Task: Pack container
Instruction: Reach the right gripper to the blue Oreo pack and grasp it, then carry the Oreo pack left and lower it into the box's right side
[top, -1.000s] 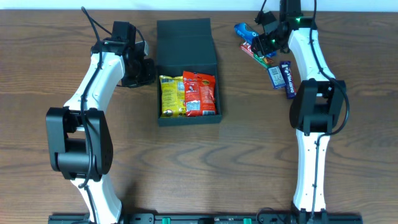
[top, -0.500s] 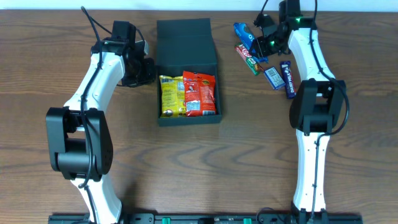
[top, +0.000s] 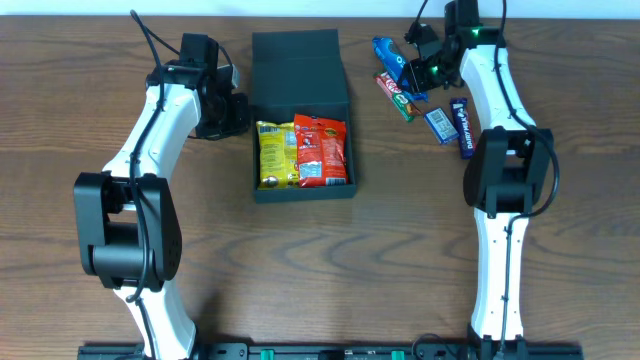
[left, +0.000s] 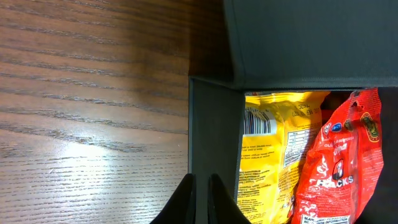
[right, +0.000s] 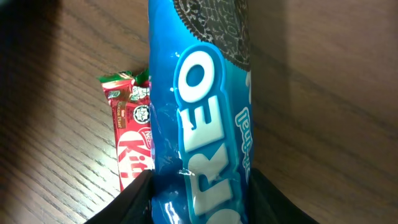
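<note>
I need to drop the blue Oreo packet from my right gripper between the red packet and the container's side (top: 338, 152).
The container (top: 300, 192) is a dark box on the table's middle, its flap lid (top: 298, 55) open toward the far side. A yellow packet (top: 272, 155) and a red packet (top: 322, 150) lie inside it. My left gripper (top: 235, 112) is shut, its tips right at the container's left wall (left: 211, 137), and I see nothing held between them. The left wrist view shows the left gripper (left: 200, 186) beside the yellow packet (left: 273, 149) and the red packet (left: 339, 162). My right gripper (right: 202, 199) is shut on a blue Oreo packet (right: 205, 106) at the far right (top: 388, 52).
A red KitKat bar (top: 397, 95) lies on the table beside the Oreo packet, its end showing under it (right: 130, 137). Two dark blue bars (top: 438, 122) (top: 463, 125) lie further right, close to the right arm. Bare wood lies in front of the container.
The right gripper's jaws have narrowed onto the Oreo packet and shifted slightly left with it, uncovering the KitKat bar. The left arm has not moved.
</note>
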